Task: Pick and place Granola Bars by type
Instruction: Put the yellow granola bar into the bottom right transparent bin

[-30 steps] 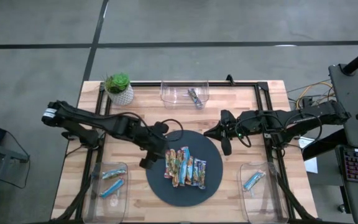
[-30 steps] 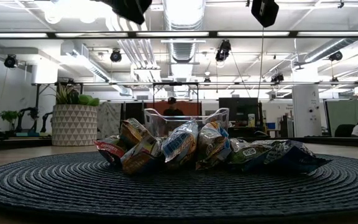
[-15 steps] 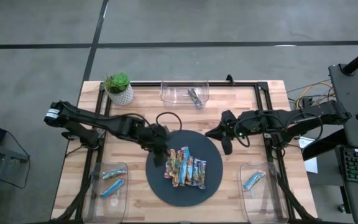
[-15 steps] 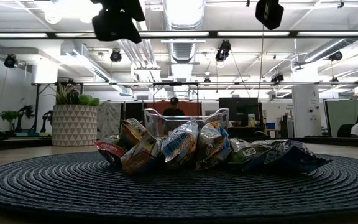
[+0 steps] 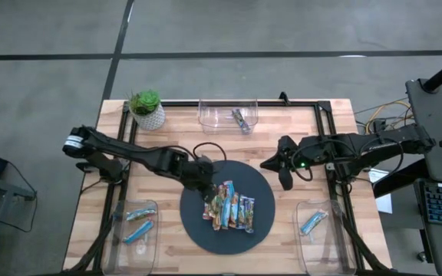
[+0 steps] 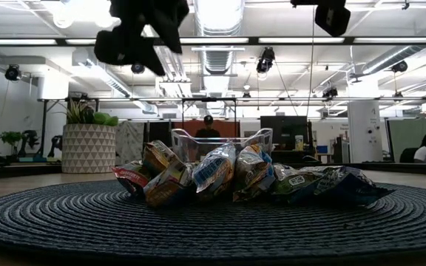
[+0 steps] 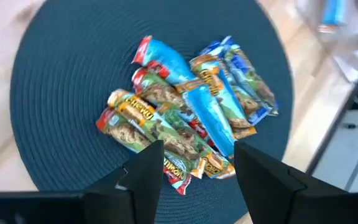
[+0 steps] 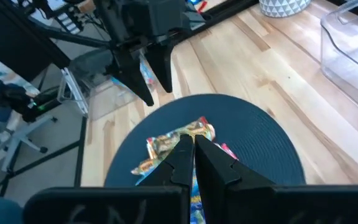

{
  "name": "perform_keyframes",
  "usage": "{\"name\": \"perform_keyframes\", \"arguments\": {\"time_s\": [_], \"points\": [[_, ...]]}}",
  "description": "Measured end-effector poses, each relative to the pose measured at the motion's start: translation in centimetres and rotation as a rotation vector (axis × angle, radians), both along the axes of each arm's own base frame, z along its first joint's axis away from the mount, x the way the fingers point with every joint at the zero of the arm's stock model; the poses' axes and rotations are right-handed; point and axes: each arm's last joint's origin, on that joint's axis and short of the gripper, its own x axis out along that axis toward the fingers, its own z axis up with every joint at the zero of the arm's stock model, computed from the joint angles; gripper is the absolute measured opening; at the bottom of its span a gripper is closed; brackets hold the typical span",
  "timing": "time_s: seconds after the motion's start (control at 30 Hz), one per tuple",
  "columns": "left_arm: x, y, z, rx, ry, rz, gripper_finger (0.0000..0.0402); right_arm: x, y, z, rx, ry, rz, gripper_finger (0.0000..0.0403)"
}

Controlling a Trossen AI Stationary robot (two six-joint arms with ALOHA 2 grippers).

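My left gripper is to close on the middle of the green granola bar (image 5: 214, 206) (image 7: 156, 128) with the yellow end, beside the outermost red-ended bar in the heap.
Several granola bars (image 5: 229, 205) in blue, green and red-brown wrappers lie heaped in the middle of the dark round mat (image 5: 221, 239). In the low view the heap (image 6: 228, 176) rests on the mat (image 6: 198, 229). My left gripper (image 5: 206, 190) hangs open above the heap's left end. The left wrist view shows its fingers (image 7: 194, 167) on either side of the bars (image 7: 188, 118) without touching them. My right gripper (image 5: 275, 170) is shut and waits above the mat's right edge, pointing toward the heap (image 8: 178, 146).
A clear bin (image 5: 229, 115) at the far edge holds one dark bar. The near-left bin (image 5: 136, 224) holds two blue bars, and the near-right bin (image 5: 313, 224) holds one. A potted plant (image 5: 146, 107) stands at the far left corner. A black frame borders the table.
My left gripper has moved toward the table's right, from the mat's left edge to just above the heap's left end, and has come down lower. The bars have not moved.
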Motion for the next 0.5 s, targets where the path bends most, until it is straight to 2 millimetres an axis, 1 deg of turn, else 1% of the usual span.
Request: {"name": "perform_keyframes", "arguments": {"time_s": [0.3, 0.5], "points": [[1.7, -0.3, -3.4, -0.084, 0.125, 0.185, 0.0177, -0.1, 0.0, -0.2, -0.007, 0.024, 0.000, 0.0008], [2.4, -0.5, -4.8, -0.114, 0.157, 0.253, 0.0177, -0.1, 0.0, -0.2, -0.018, 0.024, 0.006, 0.0008]]}}
